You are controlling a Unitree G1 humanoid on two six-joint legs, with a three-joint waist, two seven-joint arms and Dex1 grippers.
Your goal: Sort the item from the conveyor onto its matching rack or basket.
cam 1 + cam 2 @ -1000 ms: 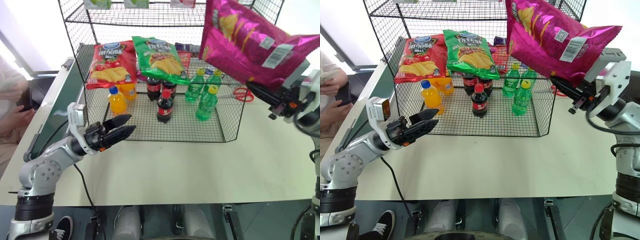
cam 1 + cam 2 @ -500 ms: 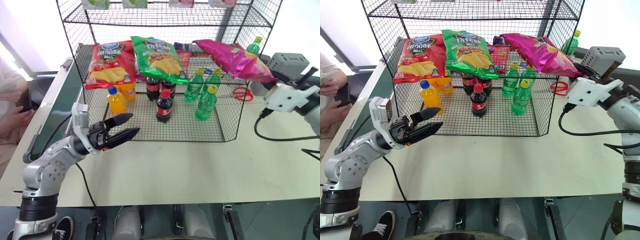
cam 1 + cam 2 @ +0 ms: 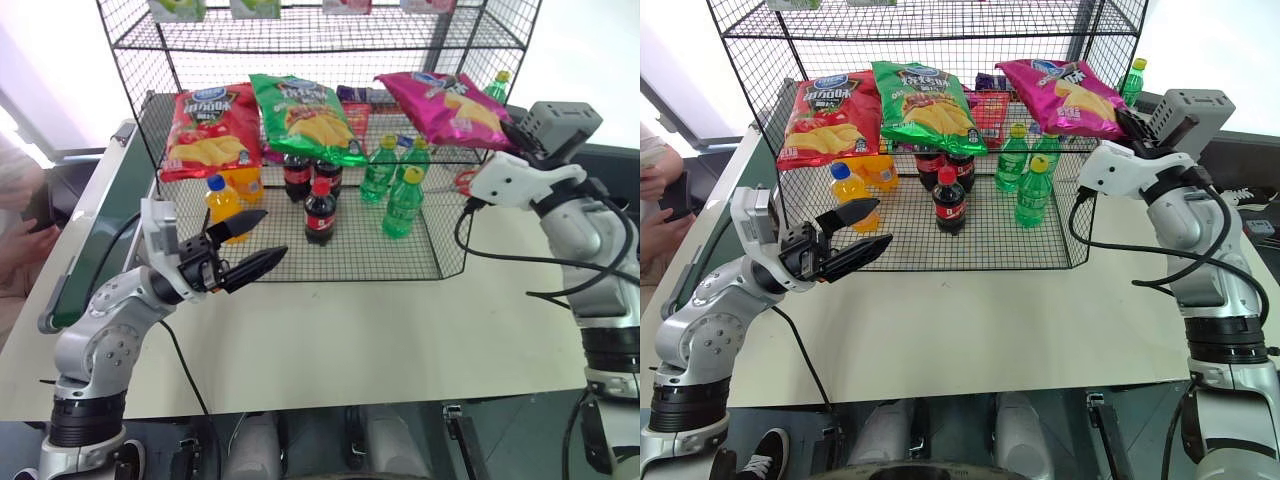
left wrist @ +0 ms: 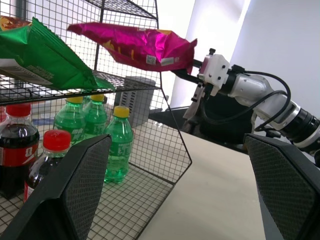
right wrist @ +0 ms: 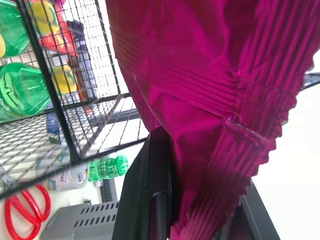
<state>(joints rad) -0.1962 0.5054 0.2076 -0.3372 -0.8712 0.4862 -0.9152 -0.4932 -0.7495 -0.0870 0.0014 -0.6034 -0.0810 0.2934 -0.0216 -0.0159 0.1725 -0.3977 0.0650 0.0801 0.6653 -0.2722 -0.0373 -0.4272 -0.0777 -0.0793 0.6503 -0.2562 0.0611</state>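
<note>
The magenta-pink chip bag lies at a slant over the end of the middle level, so next my right gripper puts it down and then straightens it by its bottom corner (image 3: 488, 143).
The item, a magenta-pink chip bag (image 3: 445, 103), lies face up over the right end of the middle tier of the black wire rack (image 3: 350, 256). My right gripper (image 3: 508, 130) is at the rack's right side, shut on the bag's near edge. In the right wrist view the bag's crimped edge (image 5: 210, 100) sits between the black fingers (image 5: 155, 190). My left gripper (image 3: 276, 232) hovers open and empty over the table in front of the rack's left half. The left wrist view looks past its fingers (image 4: 75, 190) at the bag (image 4: 135, 42). The dark-green conveyor (image 3: 100, 230) runs along the table's left side.
A red chip bag (image 3: 210, 130) and a green chip bag (image 3: 305, 110) lie on the same tier. Below stand cola bottles (image 3: 318, 210), green bottles (image 3: 400, 200) and an orange bottle (image 3: 222, 200). Red scissors (image 3: 461, 181) lie right of the rack. A person (image 3: 20, 200) sits at far left.
My right gripper has brought the magenta bag down from high at the right to just above the rack's middle tier and rolled it flat, face up. The left gripper has stayed about where it was.
</note>
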